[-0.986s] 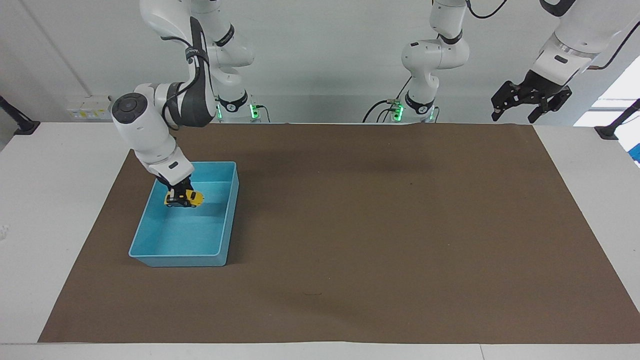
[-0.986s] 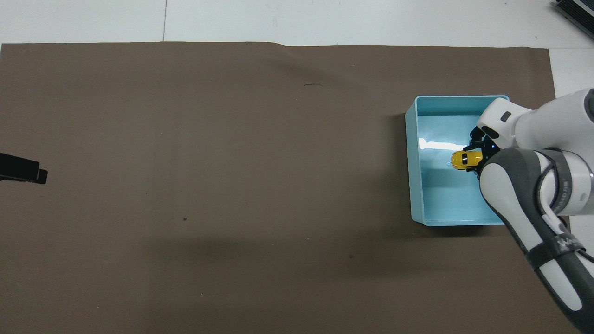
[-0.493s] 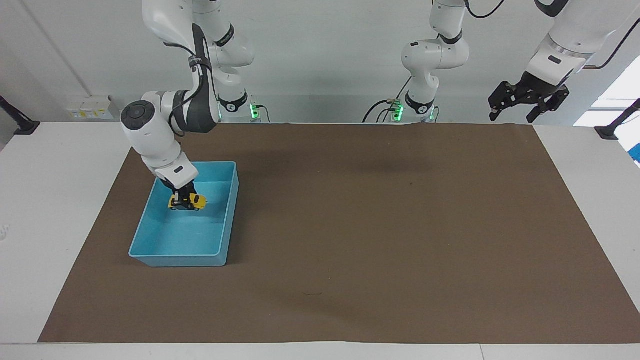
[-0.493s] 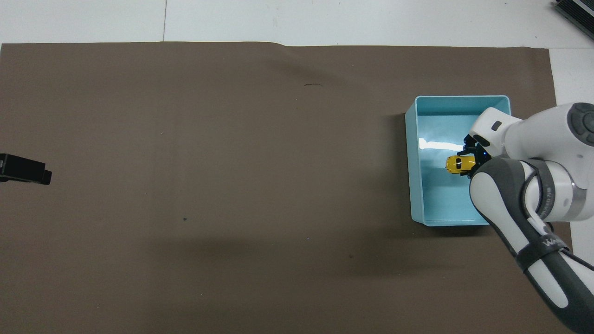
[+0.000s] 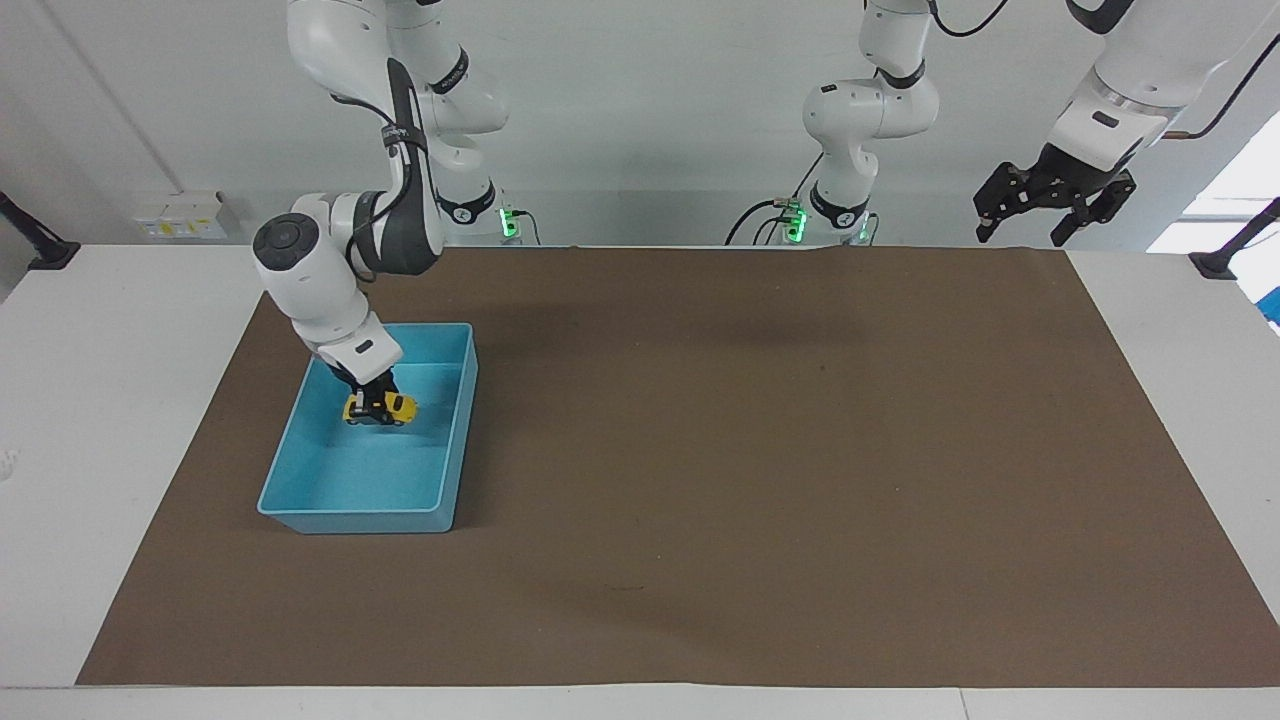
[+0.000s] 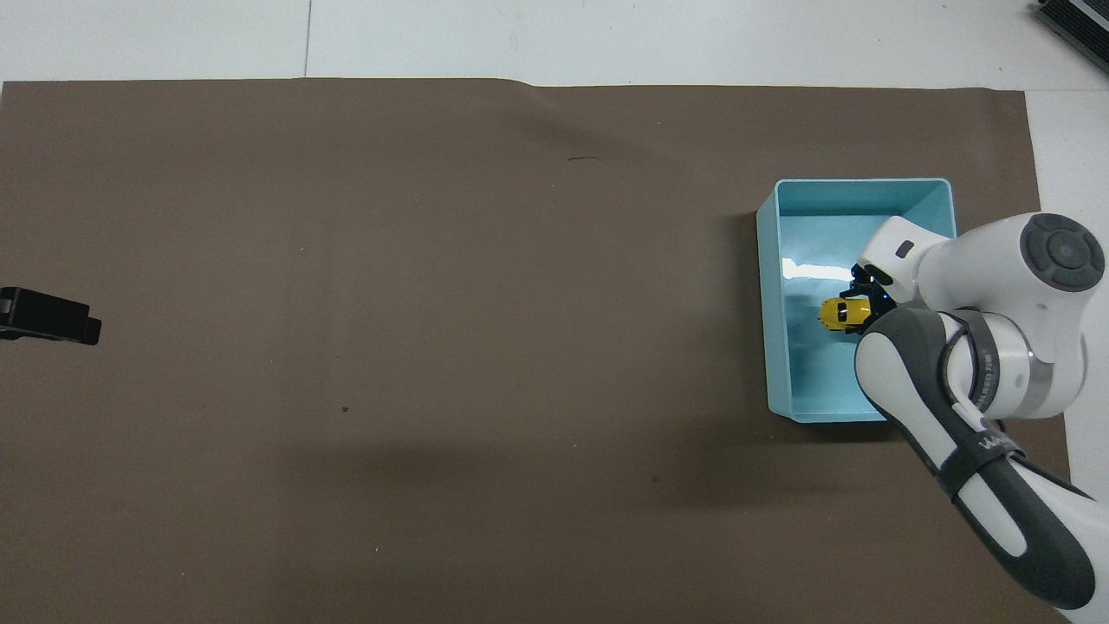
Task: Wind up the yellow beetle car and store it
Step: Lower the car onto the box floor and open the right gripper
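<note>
My right gripper is going to let go of the yellow beetle car near the middle of the blue bin's bottom [image 6: 846, 318].
The tiny yellow beetle car [image 5: 384, 408] [image 6: 837, 314] is low inside the blue bin [image 5: 355, 516] [image 6: 763, 303], in the half nearer to the robots. My right gripper [image 5: 368, 404] [image 6: 859, 303] reaches down into the bin and is shut on the car's rear end. Whether the wheels touch the bin floor I cannot tell. My left gripper [image 5: 1024, 232] hangs open and holds nothing, high above the corner of the mat at the left arm's end. Only its dark tip [image 6: 50, 315] shows in the overhead view.
The bin stands on a brown mat [image 5: 760, 450] at the right arm's end of the table. White tabletop [image 5: 110, 380] borders the mat. Nothing else lies on the mat.
The right gripper has lowered the car deeper into the bin and shifted it slightly toward the left arm's end. The left gripper has stayed at the same height.
</note>
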You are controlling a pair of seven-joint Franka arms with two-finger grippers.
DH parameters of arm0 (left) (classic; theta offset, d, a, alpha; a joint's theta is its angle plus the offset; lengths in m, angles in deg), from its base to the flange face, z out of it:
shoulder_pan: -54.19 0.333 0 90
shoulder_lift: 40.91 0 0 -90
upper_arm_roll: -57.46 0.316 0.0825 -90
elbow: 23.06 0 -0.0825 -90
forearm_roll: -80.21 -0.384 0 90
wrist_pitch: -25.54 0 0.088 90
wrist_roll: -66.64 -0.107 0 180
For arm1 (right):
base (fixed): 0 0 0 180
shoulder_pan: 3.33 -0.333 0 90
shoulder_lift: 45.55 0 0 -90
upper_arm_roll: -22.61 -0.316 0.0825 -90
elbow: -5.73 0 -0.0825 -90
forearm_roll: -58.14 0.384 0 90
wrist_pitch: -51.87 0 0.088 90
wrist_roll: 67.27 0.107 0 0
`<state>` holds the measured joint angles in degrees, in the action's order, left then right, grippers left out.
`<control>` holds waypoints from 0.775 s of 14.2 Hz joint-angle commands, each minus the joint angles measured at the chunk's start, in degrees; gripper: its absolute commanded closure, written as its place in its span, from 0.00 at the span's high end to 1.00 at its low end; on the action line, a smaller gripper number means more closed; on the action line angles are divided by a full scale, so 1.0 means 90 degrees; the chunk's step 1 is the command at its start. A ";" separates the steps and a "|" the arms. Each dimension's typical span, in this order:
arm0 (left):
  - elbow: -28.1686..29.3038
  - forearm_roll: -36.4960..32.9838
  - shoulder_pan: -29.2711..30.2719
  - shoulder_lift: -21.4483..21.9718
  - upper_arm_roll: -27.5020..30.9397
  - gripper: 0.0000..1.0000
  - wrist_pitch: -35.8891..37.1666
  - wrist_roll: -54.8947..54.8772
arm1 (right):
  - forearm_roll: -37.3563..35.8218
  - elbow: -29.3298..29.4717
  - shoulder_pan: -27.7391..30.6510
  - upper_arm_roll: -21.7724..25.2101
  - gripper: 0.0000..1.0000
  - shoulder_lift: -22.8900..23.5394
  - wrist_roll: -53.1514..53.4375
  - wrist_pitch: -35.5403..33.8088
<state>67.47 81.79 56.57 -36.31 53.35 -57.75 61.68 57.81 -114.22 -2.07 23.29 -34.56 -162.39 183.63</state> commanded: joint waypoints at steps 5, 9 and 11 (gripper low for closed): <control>0.0147 0.0039 0.0087 0.0162 0.0125 1.00 0.0015 0.0013 | -0.0002 -0.0119 0.0094 -0.0046 0.05 0.0282 -0.0183 0.0399; 0.0147 0.0039 0.0058 0.0152 0.0115 1.00 0.0015 0.0013 | -0.0002 -0.0197 0.0095 -0.0046 0.11 0.0409 -0.0174 0.0605; 0.0147 0.0039 0.0078 0.0162 0.0125 1.00 0.0015 0.0013 | -0.0012 -0.0130 0.0085 -0.0056 0.36 0.0439 -0.0154 0.0556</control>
<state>67.47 81.80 56.84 -36.30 54.50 -57.73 61.70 57.81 -115.09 -2.07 23.28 -31.95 -162.39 186.85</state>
